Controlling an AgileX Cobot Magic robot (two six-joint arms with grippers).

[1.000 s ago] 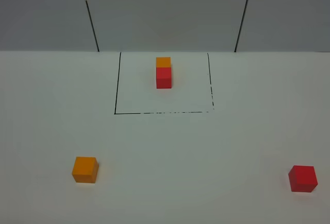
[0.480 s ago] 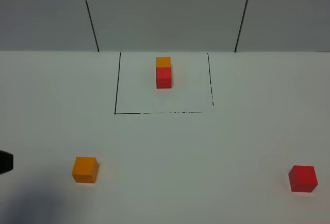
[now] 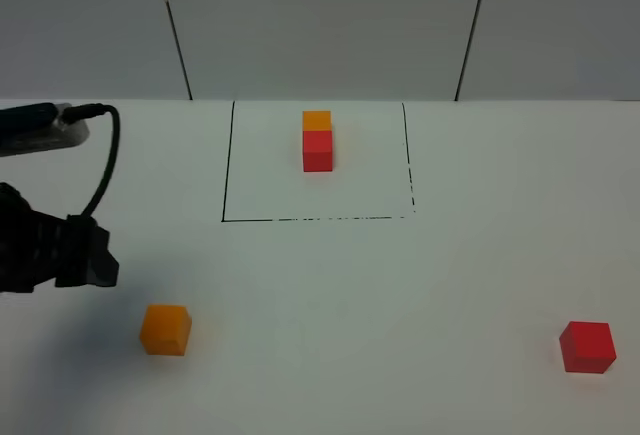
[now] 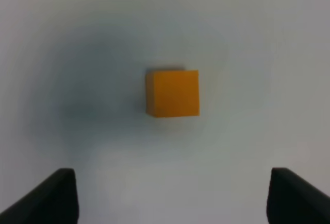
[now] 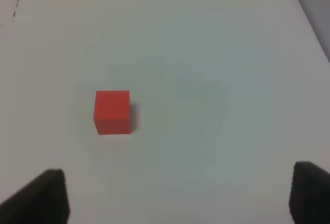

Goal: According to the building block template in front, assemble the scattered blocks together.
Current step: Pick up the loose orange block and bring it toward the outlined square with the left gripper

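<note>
I should close my left gripper on the opposite sides of the loose orange cube [image 3: 165, 330] [image 4: 172, 93], because the template needs an orange cube joined to a red one.
The template, an orange cube [image 3: 317, 120] joined to a red cube [image 3: 318, 150], sits at the back inside a black drawn outline [image 3: 227, 165]. A loose orange cube [image 3: 165, 329] lies front left; it also shows in the left wrist view [image 4: 172, 92]. A loose red cube [image 3: 587, 346] lies front right and shows in the right wrist view [image 5: 112, 112]. My left gripper [image 3: 98, 260] hovers just up and left of the orange cube, open and empty [image 4: 175, 198]. My right gripper [image 5: 175, 195] is open and empty above the table near the red cube; the high view does not show it.
The white table [image 3: 330, 295] meets a grey panelled wall [image 3: 320, 25] at the back. A black cable [image 3: 106, 155] loops above my left arm. The right wrist view shows the table's edge [image 5: 309, 18] beyond the red cube.
My left arm has come in from the left edge and now hangs near the orange cube, with its shadow on the table. The cubes have not moved.
</note>
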